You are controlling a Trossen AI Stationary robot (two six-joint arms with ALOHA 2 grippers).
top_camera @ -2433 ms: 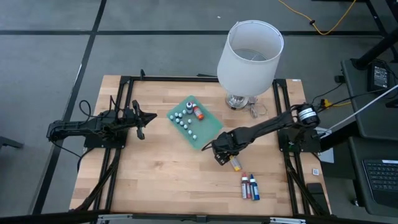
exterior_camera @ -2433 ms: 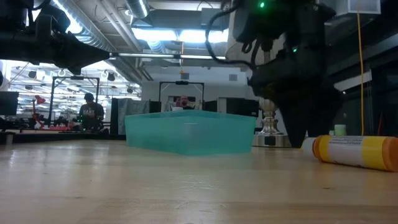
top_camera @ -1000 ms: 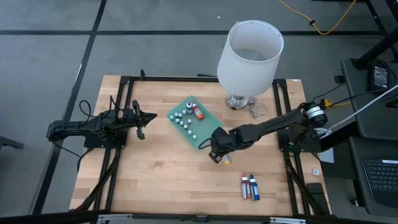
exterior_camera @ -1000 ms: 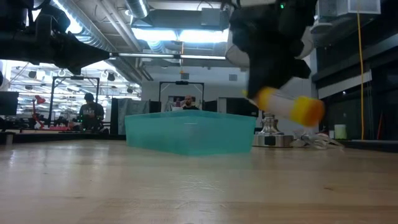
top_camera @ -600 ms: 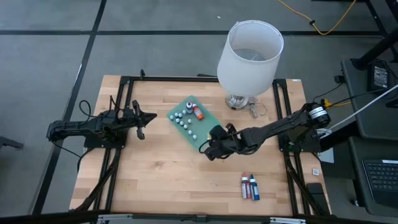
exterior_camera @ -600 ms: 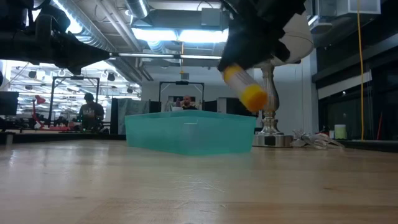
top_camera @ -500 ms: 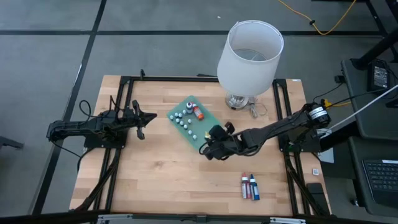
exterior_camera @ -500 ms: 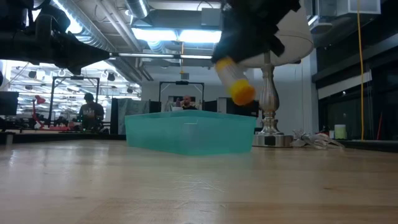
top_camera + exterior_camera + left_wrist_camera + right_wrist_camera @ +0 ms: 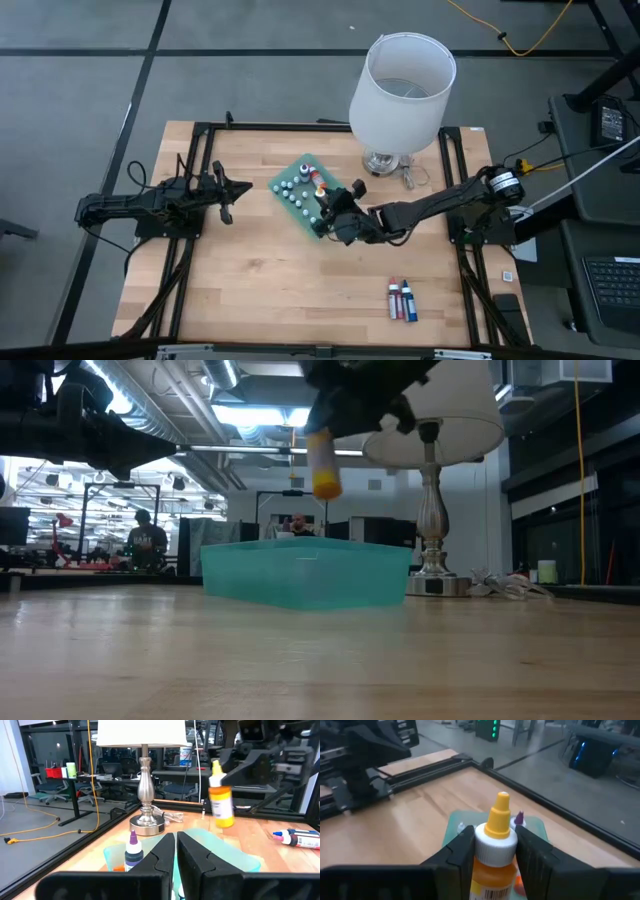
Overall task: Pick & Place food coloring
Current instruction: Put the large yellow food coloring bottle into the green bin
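Note:
My right gripper sets the yellow food coloring bottle in the green tray (image 9: 319, 192) next, beside the orange bottle.
My right gripper (image 9: 333, 210) is shut on a yellow food coloring bottle (image 9: 322, 465) and holds it in the air above the near right part of the green tray (image 9: 305, 205). The tray holds several small white-capped bottles, an orange one (image 9: 318, 180) and a purple-tipped one (image 9: 133, 851). Two more bottles, red and blue (image 9: 402, 300), lie on their sides on the table near the right front. My left gripper (image 9: 232, 190) is shut at the table's left side, away from all of these and touching nothing. My right gripper pinches the bottle at its white collar (image 9: 495, 842), one finger (image 9: 462, 851) on each side. It reaches in nearly level from the table's right side. The bottle stands upright, yellow nozzle (image 9: 501, 807) up, its body (image 9: 222, 806) hanging below the fingers, clear of the tray.
A lamp with a large white shade (image 9: 402, 85) stands at the far edge, just right of the tray, with its cord (image 9: 412, 178) on the table beside its base. Black frame rails run along the table's left and right sides.
My right gripper has risen and gone toward the far left, from beside the tray to above it. It has tipped up from pointing steeply down to nearly level. The held bottle has swung from lying almost level to upright.

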